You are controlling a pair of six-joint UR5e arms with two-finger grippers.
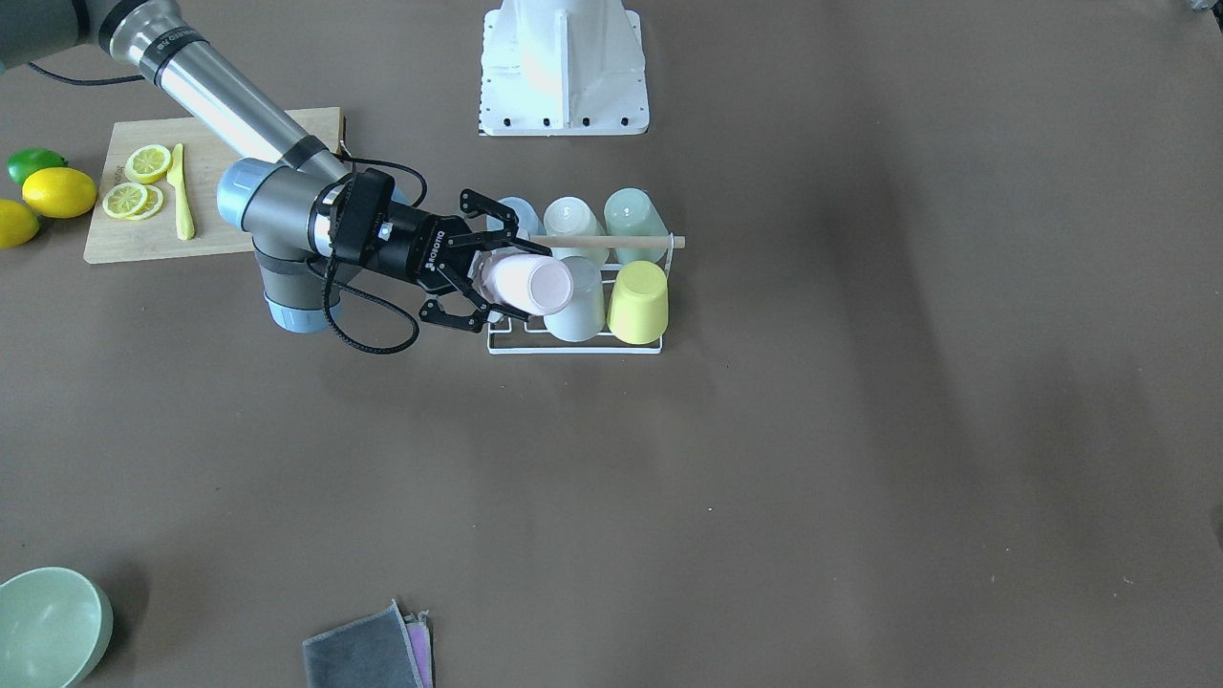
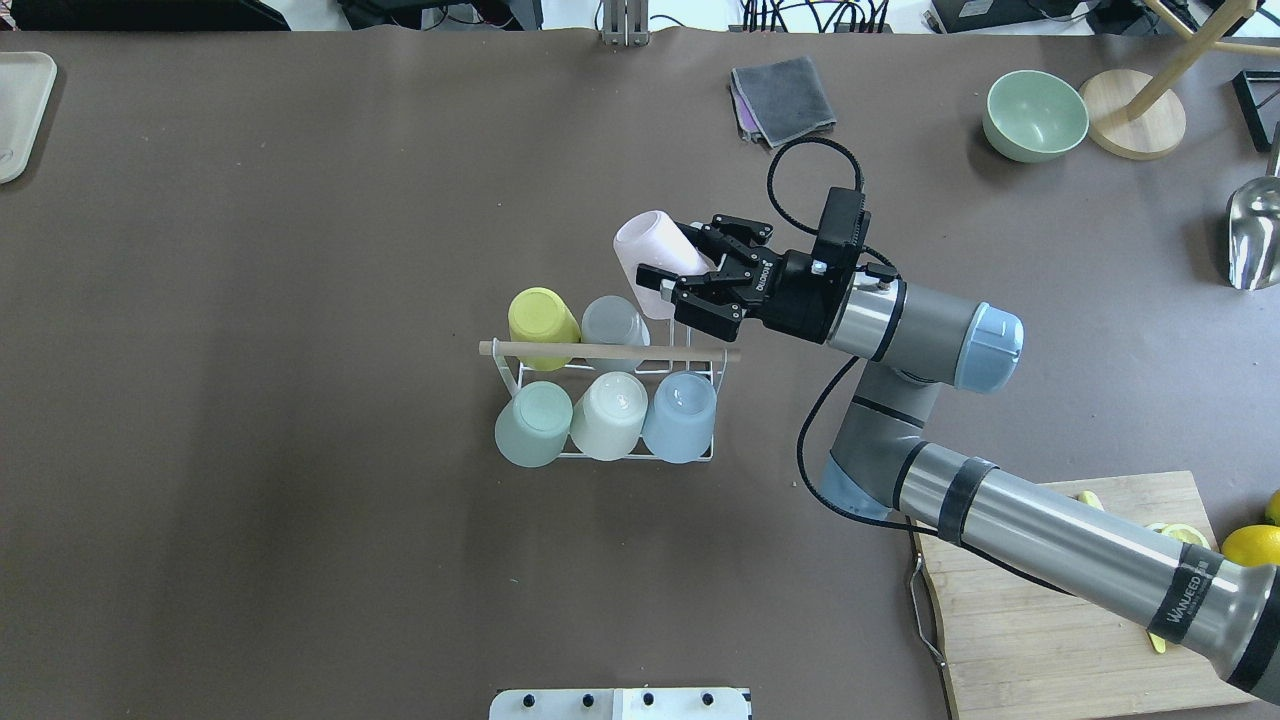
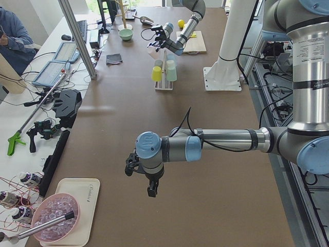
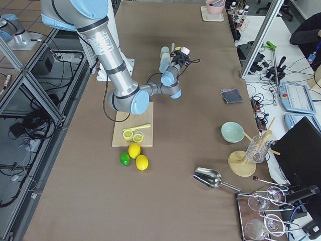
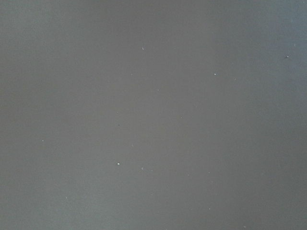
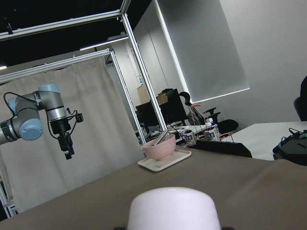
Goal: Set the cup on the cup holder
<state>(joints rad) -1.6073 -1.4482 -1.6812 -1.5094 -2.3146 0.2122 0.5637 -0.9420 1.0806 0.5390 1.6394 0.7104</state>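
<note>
Next, my right gripper releases the pale pink cup on the cup holder's free corner in the yellow cup's row [image 1: 513, 293]. The pink cup is tilted above the rack's corner.
The cup holder [image 2: 610, 349] is a white wire rack with a wooden dowel across its top, standing mid-table. It also shows in the front view [image 1: 573, 349]. Several cups sit upside down on its prongs, among them a yellow one [image 2: 543, 315] and a blue one [image 2: 680, 417]. My right gripper [image 2: 680, 262] is shut on a pale pink cup [image 2: 650, 255]. It holds the cup tilted, base outward, just above the rack's far right corner [image 1: 530, 284]. The cup's base fills the bottom of the right wrist view [image 6: 175, 208]. My left gripper [image 3: 149, 188] hangs above bare table far from the rack; I cannot tell if it is open or shut.
A wooden cutting board [image 1: 143, 239] with lemon slices and a yellow knife lies by the right arm, with lemons [image 1: 59, 191] and a lime beside it. A green bowl [image 1: 48, 626] and a grey cloth [image 1: 368, 650] lie at the far edge. The robot base [image 1: 564, 67] stands behind the rack.
</note>
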